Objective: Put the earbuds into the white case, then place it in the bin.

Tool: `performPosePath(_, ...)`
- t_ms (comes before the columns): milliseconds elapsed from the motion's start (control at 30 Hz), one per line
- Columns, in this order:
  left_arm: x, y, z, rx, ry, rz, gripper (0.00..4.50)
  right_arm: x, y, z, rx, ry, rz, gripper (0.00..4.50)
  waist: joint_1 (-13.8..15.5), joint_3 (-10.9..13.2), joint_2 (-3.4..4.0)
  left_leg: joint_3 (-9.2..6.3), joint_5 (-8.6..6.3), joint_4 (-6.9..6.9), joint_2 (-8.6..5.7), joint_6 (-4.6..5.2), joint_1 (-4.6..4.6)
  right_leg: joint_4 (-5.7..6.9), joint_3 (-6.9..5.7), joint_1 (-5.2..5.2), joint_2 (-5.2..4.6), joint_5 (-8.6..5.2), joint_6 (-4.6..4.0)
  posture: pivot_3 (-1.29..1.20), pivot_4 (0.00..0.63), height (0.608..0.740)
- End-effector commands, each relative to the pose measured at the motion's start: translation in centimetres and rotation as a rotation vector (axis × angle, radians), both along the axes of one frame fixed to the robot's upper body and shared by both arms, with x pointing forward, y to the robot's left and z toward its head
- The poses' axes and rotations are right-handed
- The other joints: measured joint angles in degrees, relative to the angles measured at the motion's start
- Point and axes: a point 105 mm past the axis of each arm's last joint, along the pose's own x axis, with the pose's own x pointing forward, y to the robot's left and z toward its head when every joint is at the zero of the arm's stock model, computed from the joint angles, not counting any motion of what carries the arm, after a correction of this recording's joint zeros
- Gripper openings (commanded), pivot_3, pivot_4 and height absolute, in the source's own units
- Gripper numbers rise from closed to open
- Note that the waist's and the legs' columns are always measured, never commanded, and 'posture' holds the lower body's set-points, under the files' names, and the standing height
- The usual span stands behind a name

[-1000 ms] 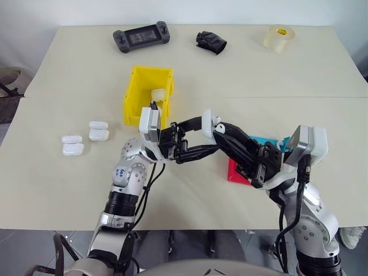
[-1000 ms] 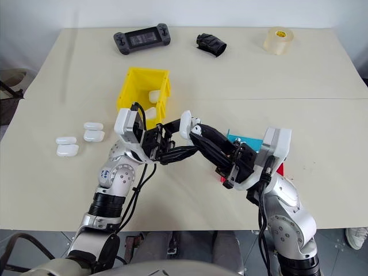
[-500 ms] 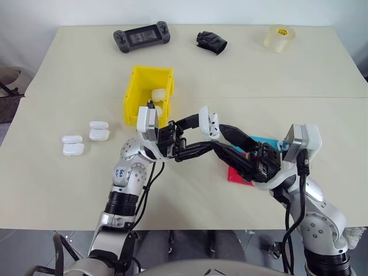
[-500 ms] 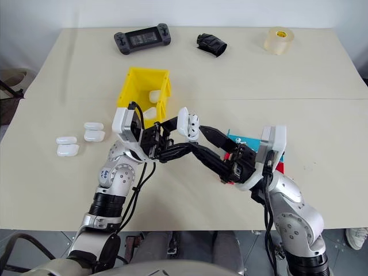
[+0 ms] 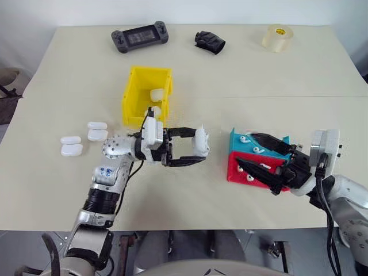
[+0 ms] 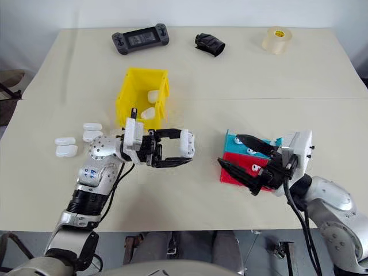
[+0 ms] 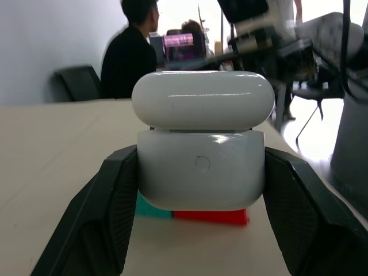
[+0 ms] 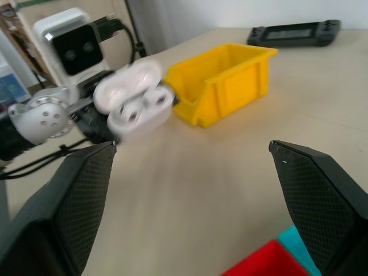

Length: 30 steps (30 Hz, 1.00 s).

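I need to release the white case from my left gripper in the yellow bin point(image 5: 144, 92), beside the farther case in there. The held case is level above the table.
My left gripper point(image 5: 199, 147) is shut on a white case point(image 5: 201, 142) and holds it level above the table, right of the yellow bin point(image 5: 133, 92). In the left wrist view the case point(image 7: 202, 167) sits between both fingers with its lid wide open. The bin holds other white cases point(image 5: 157, 94). My right gripper point(image 5: 244, 150) stands wide open over two small trays, well apart from the held case. Tiny white earbuds point(image 5: 257, 150) lie in the blue tray point(image 5: 236, 150), and more earbuds point(image 5: 248, 178) in the red tray point(image 5: 230, 176).
Two more white cases point(image 5: 72, 149) lie on the table left of my left arm. Along the far edge sit a black game controller point(image 5: 141, 37), a black crumpled object point(image 5: 210, 42) and a tape roll point(image 5: 279, 37).
My right gripper has opened, let go of the case and drawn back to the right over the trays. My left gripper, still holding the case, has sunk a little.
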Motion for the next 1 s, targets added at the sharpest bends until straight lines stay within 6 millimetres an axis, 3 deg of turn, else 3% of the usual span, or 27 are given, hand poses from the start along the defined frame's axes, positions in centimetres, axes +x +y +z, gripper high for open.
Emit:
performPosePath(33,0.1,-0.5,-0.3,0.178,-0.142,-0.013,2.8,0.0,1.6,1.1,-0.068,-0.07,0.064,3.91,-0.06,0.0,0.0,0.01,0.0,0.0,0.0,0.0,0.0,-0.01,0.0,0.0,0.0,0.0,0.0,0.0,0.15,0.74)
performPosePath(233,0.6,-1.1,-0.9,0.277,-0.15,0.014,2.8,0.7,4.5,2.1,-0.093,-0.141,0.132,1.88,-0.05,0.0,-0.01,-0.05,0.0,-0.01,0.04,0.0,-0.03,-0.03,-0.01,-0.01,-0.02,0.0,0.0,0.0,0.15,0.74)
performPosePath(400,0.0,-2.6,-0.4,0.249,-0.134,-0.003,2.8,0.7,6.0,1.3,-0.125,-0.084,0.202,0.11,0.15,0.03,-0.05,-0.17,0.0,0.01,0.01,0.0,-0.13,-0.04,-0.11,-0.02,-0.06,0.01,0.01,0.0,0.15,0.74)
performPosePath(633,0.0,-3.0,0.3,0.228,-0.153,0.013,2.8,1.5,6.7,-1.0,-0.202,-0.04,0.203,0.05,-0.08,0.03,-0.05,-0.11,0.0,0.01,-0.04,-0.01,-0.12,-0.01,-0.11,-0.05,-0.02,0.01,0.01,0.0,0.15,0.74)
performPosePath(767,-0.1,-2.4,1.1,0.171,-0.145,0.024,2.8,1.5,4.8,-2.0,-0.192,-0.004,0.172,0.05,0.18,0.06,-0.1,-0.14,0.0,0.02,-0.03,0.0,-0.12,0.0,-0.14,-0.03,-0.02,0.01,0.02,0.0,0.15,0.74)
performPosePath(1000,0.1,-0.6,2.4,0.057,-0.105,0.096,2.8,1.2,1.7,-1.4,-0.104,-0.009,0.119,0.05,0.01,0.06,-0.1,-0.13,0.0,0.03,0.02,0.0,-0.1,-0.01,-0.14,0.0,-0.06,0.01,0.03,0.0,0.15,0.74)
